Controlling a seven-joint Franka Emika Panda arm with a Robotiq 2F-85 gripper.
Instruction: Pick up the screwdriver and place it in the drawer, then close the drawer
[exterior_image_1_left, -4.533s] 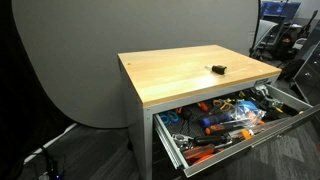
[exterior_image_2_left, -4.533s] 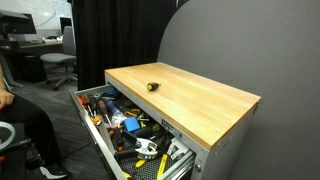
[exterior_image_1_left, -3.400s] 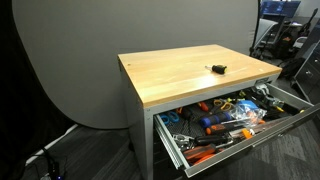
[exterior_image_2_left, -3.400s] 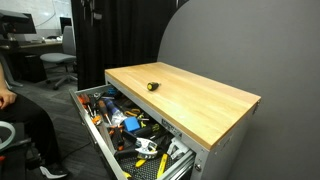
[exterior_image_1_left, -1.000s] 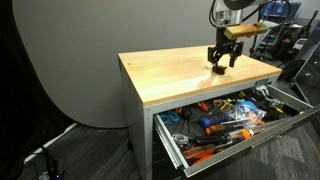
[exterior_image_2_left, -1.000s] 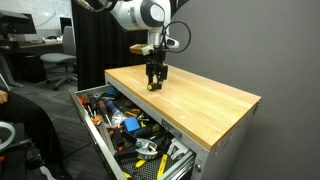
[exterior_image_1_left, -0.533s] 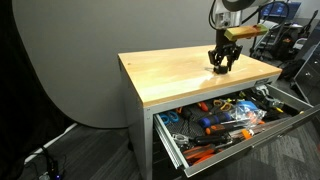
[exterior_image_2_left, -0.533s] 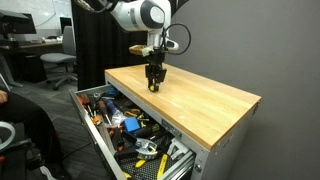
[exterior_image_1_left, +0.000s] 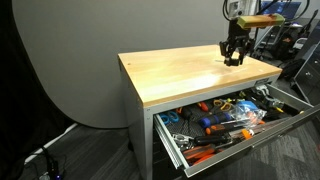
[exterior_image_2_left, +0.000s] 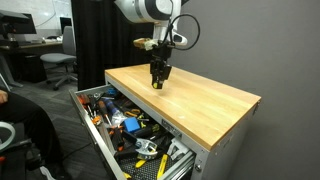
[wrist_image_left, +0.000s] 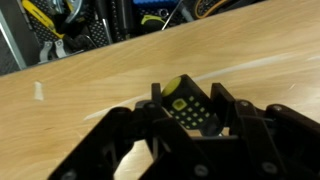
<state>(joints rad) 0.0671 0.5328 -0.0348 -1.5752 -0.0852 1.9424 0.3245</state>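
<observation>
My gripper is going to release the screwdriver among the tools at the far end of the open grey drawer (exterior_image_1_left: 272, 104), letting it go there.
The screwdriver (wrist_image_left: 190, 110), stubby and black with a yellowish end and a yellow dot pattern, sits between my gripper's fingers (wrist_image_left: 192, 118). My gripper (exterior_image_1_left: 235, 58) is shut on it and holds it just above the wooden tabletop (exterior_image_1_left: 170, 75) near the edge over the drawer. In an exterior view my gripper (exterior_image_2_left: 158, 82) hangs above the tabletop (exterior_image_2_left: 200, 100); the screwdriver is too small to make out there. The top grey drawer (exterior_image_1_left: 262, 133) stands pulled out and open, full of tools, and shows in both exterior views (exterior_image_2_left: 84, 112).
Orange- and blue-handled tools (exterior_image_1_left: 215, 122) fill the open drawer; several show at the top of the wrist view (wrist_image_left: 60, 25). A grey backdrop (exterior_image_1_left: 70, 60) stands behind the table. Office chairs (exterior_image_2_left: 55, 65) and a person's leg (exterior_image_2_left: 25, 125) are near the drawer side.
My gripper has lifted the screwdriver off the tabletop. The spot where it lay is bare.
</observation>
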